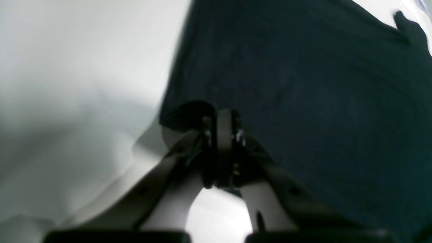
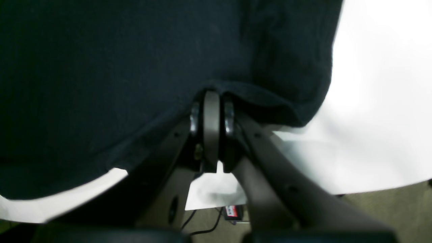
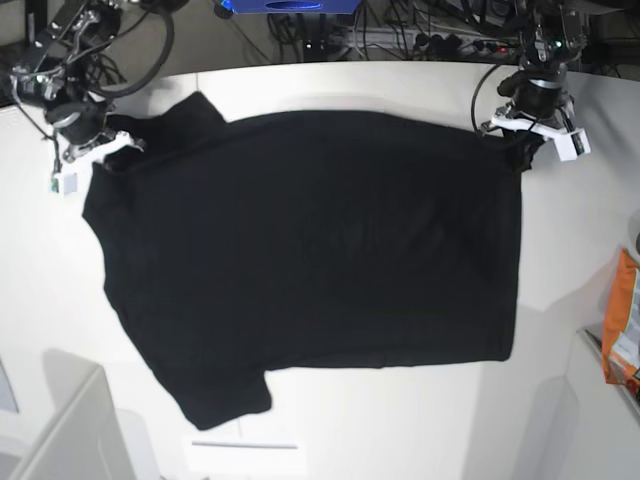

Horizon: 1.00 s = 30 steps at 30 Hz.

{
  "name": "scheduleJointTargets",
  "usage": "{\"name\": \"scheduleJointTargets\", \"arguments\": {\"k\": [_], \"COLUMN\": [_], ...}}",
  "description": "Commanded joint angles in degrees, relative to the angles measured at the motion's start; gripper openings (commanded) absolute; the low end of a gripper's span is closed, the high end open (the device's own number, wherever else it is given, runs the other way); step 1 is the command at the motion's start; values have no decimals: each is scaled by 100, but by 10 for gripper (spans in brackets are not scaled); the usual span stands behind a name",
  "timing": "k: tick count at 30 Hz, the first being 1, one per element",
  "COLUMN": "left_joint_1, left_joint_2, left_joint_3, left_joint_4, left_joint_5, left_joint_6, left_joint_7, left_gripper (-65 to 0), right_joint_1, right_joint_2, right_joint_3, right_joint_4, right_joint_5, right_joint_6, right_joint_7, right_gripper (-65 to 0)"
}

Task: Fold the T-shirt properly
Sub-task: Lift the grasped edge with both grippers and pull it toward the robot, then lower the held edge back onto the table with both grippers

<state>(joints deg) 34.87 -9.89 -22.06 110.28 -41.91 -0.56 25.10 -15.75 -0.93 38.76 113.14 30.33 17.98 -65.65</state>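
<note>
My right gripper should lay the black T-shirt's back edge down on the shirt's own body, just inside the T-shirt's side edge point(image 3: 122, 262) nearest the grey box.
The black T-shirt point(image 3: 310, 250) is spread out with its back edge held up off the white table point(image 3: 400, 420), with one sleeve at the front left and one at the back left. My left gripper point(image 3: 522, 150) is at the shirt's back right corner. In the left wrist view the left gripper point(image 1: 222, 116) is shut on the shirt's edge point(image 1: 303, 84). My right gripper point(image 3: 100, 152) is at the shirt's back left corner by the sleeve. In the right wrist view the right gripper point(image 2: 212, 98) is shut on the shirt's hem point(image 2: 101, 67), which is lifted well off the table.
An orange snack bag point(image 3: 622, 320) lies at the right edge. Cables and equipment point(image 3: 400, 30) run behind the table's back edge. A grey box point(image 3: 60, 430) stands at the front left. The floor point(image 2: 388, 206) shows past the table edge in the right wrist view.
</note>
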Motion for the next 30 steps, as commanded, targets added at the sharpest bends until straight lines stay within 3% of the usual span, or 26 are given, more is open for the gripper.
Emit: {"name": "scheduleJointTargets", "arguments": {"k": [1,8,12,15,22,27,30], "left_joint_1": [-46,-353,-758,-977,-1285,-1478,-1593], "left_joint_2": [-44,-44,-44,-35,-62,-70,-70], "left_joint_3": [4,22,-48,-48,-22,-31,-40], "left_joint_4": [89,45,-8,-26,-26,-35,-114], "left_joint_5": [-33,-7,2,2,2,2,2], "left_joint_6": [25,87,87,87,614,649,649], "left_joint_7": [-132,-88,650,870,870,1046,1274], "left_gripper": [-650,-650,-650,-650,-650,-650,-650], "right_joint_1": [173,990,1324,1509,2071,2467,2564], "right_joint_2": [62,62,62,62,71,80,273], "right_joint_3": [-4,-13,-13,-21,-21,-39,-452], "right_joint_4": [84,-233,-620,-892,-1446,-1798,-1982], "right_joint_5": [-110,-804,-1068,-1138,-1543,-1674,-1666], "right_joint_6": [18,18,18,18,44,53,53], "right_joint_7": [64,-130,-121,-86,-59,-59,-51], "right_gripper": [-650,-650,-650,-650,-650,-650,-650]}}
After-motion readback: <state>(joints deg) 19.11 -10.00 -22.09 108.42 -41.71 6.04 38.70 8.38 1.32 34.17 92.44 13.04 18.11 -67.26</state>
